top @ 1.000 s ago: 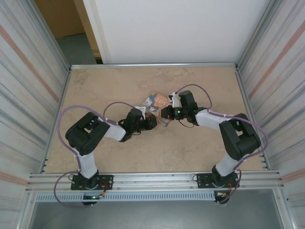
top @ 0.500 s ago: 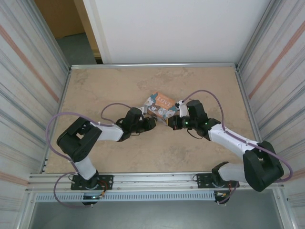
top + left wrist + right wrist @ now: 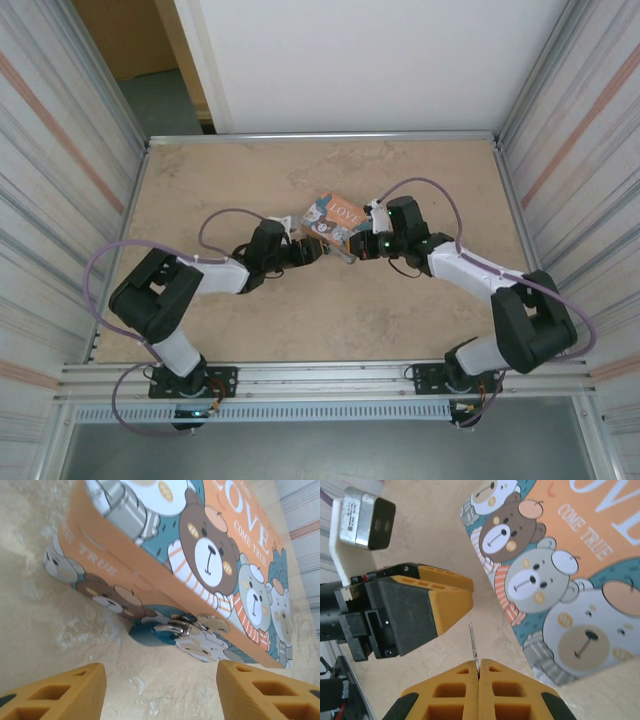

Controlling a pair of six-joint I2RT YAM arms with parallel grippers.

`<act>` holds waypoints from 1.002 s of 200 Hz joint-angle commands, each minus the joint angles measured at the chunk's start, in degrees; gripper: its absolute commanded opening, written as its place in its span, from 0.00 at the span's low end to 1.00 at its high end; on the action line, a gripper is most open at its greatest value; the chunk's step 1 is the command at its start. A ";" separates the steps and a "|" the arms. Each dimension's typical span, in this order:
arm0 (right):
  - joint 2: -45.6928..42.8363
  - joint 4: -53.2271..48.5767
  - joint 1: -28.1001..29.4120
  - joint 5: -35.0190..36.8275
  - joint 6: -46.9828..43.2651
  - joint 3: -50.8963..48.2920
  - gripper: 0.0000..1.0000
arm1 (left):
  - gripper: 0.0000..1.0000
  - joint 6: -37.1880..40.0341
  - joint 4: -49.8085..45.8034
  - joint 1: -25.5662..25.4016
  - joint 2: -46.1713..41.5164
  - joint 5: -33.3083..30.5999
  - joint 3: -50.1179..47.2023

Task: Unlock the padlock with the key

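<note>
The blue padlock hangs slanted against the LOVE box. Next, my left gripper grasps its body (image 3: 149,634) and holds it straight before my right gripper brings the key.
The small blue padlock (image 3: 149,634) hangs by its silvery shackle (image 3: 175,627) from the hasp of the colourful LOVE box (image 3: 210,550), its body resting on the table. My left gripper (image 3: 160,692) is open just in front of it, and the yellow fingers (image 3: 60,692) are apart with nothing between them. My right gripper (image 3: 478,662) is shut on the thin silvery key (image 3: 472,641), whose blade sticks out toward the left gripper's fingers (image 3: 445,592). From above, both grippers (image 3: 318,252) (image 3: 355,250) meet at the box's near edge.
The LOVE box (image 3: 335,215) lies flat mid-table. The tabletop (image 3: 250,180) is beige stone, fenced by striped walls (image 3: 60,200) left and right and a rail at the near edge. Purple cables loop over both arms.
The left gripper has opened, letting go at the padlock. The right arm has stayed by the box, rising and shifting a little with the key.
</note>
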 commanded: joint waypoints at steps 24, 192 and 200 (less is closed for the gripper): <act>5.77 5.30 -1.14 -3.12 1.31 4.39 0.00 | 0.62 8.35 11.19 1.83 5.49 7.46 -0.19; 13.26 1.04 -1.34 -1.63 2.39 5.74 0.00 | 0.50 15.50 11.42 1.05 16.05 12.58 7.56; 13.25 1.02 -1.34 -1.52 2.39 5.66 0.00 | 0.49 15.29 11.60 0.71 16.18 12.61 7.57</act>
